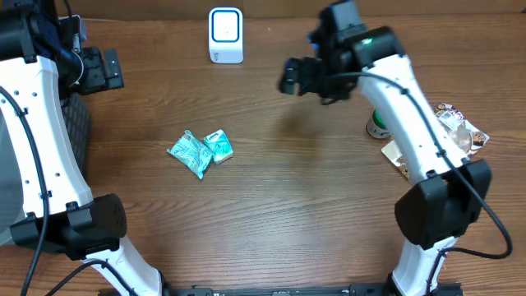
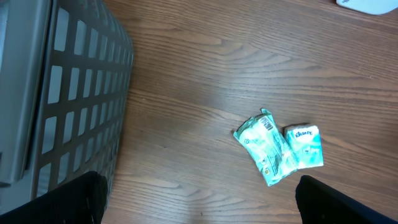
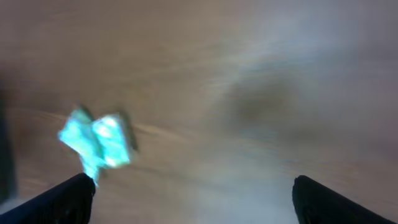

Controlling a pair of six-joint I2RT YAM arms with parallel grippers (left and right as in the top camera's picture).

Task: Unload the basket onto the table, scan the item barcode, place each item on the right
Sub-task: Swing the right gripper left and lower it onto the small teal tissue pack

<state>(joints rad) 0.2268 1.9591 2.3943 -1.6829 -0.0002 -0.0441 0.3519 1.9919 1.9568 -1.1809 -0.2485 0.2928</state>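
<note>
Next, my right gripper closes on the small teal tissue pack's outer edge (image 1: 228,148) (image 3: 125,144), which is the side that faces away from the crinkled teal pouch.
Two teal items lie touching on the wooden table: a crinkled teal pouch (image 1: 191,154) (image 2: 268,149) and a small teal tissue pack (image 1: 219,146) (image 2: 305,146). The right wrist view is blurred and shows them as a teal patch (image 3: 93,142). A white barcode scanner (image 1: 225,35) stands at the far edge. My left gripper (image 1: 115,70) (image 2: 202,205) hangs open and empty at the far left, away from the items. My right gripper (image 1: 289,78) (image 3: 193,199) is open, empty and raised, to the right of the scanner.
A grey mesh basket (image 1: 76,123) (image 2: 74,93) stands along the left edge under my left arm. At the right sit a green-and-white bottle (image 1: 377,123), a clear-wrapped snack (image 1: 460,131) and a brown packet (image 1: 396,156).
</note>
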